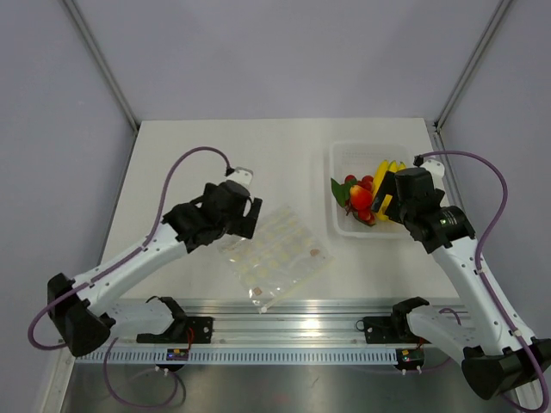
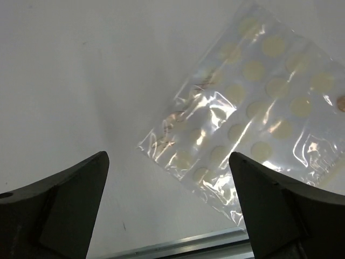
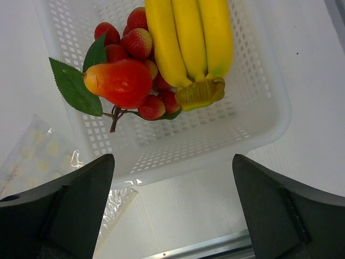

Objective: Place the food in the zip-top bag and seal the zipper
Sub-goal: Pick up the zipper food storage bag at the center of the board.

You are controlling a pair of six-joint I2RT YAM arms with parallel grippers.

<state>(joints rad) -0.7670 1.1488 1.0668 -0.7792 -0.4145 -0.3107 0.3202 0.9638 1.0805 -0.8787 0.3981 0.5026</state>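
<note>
The middle of the zipper strip (image 1: 297,282) (image 2: 319,185) of the clear dotted zip-top bag will be gripped by my left gripper, to pull the bag's opening up.
The yellow bananas (image 3: 188,43) and the red strawberry cluster (image 3: 129,70) with green leaves lie in a white perforated basket (image 3: 215,145) at the right of the table (image 1: 379,194). The clear dotted zip-top bag (image 1: 280,254) lies flat at mid-table and is empty. Its zipper strip (image 3: 116,213) shows along the lower-right edge. My left gripper (image 2: 170,216) is open and empty above the bag's left corner (image 2: 259,108). My right gripper (image 3: 172,216) is open and empty, hovering over the basket's near rim, with the food just beyond it.
An aluminium rail (image 1: 284,331) runs along the table's near edge, with both arm bases on it. Grey walls and slanted frame posts (image 1: 103,64) close in the back and sides.
</note>
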